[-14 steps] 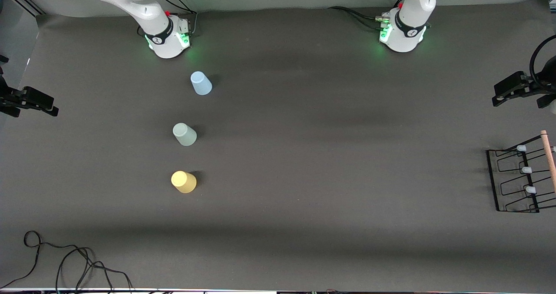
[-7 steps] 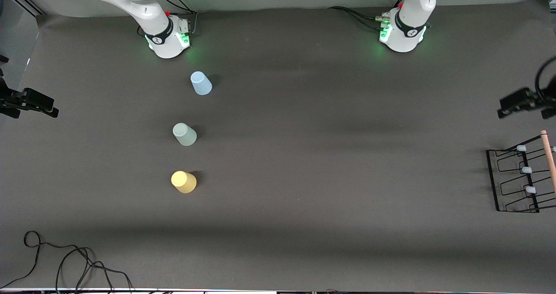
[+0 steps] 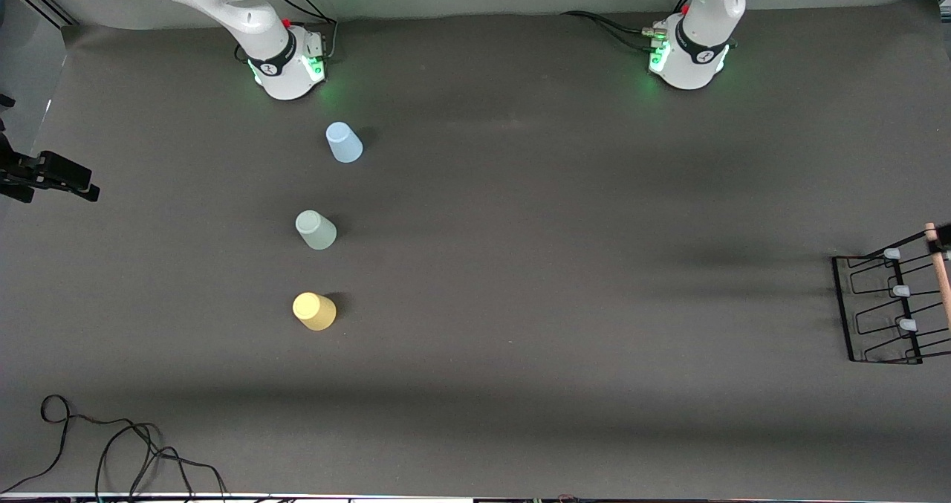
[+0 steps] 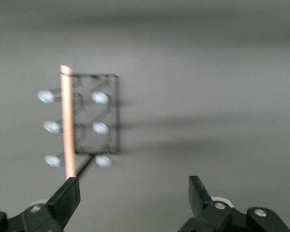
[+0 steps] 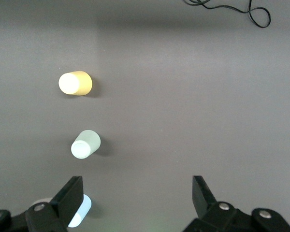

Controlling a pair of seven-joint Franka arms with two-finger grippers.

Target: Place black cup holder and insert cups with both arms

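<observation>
The fingers of my left gripper should close near the middle of the wooden rod (image 3: 939, 275) (image 4: 69, 132) that runs along the top of the black cup holder.
The black cup holder (image 3: 888, 306) lies at the left arm's end of the table, its wooden rod (image 3: 940, 273) along the top. Three cups stand in a row in front of the right arm's base: light blue (image 3: 344, 143), pale green (image 3: 316, 229) and yellow (image 3: 314, 311), the yellow nearest the front camera. My left gripper (image 4: 134, 195) hangs open and empty above the cup holder (image 4: 111, 116), one finger (image 4: 67, 198) lined up with the rod's end (image 4: 67, 121). My right gripper (image 5: 137, 193) waits open and empty high up, off to the side of the row of cups (image 5: 82, 212).
A loose black cable (image 3: 111, 443) lies coiled at the table's near edge toward the right arm's end. The dark grey mat (image 3: 557, 265) covers the table. The cup holder sits close to the table's end.
The left gripper has swung down toward the cup holder and almost left the front view. The right gripper and the cups have not moved.
</observation>
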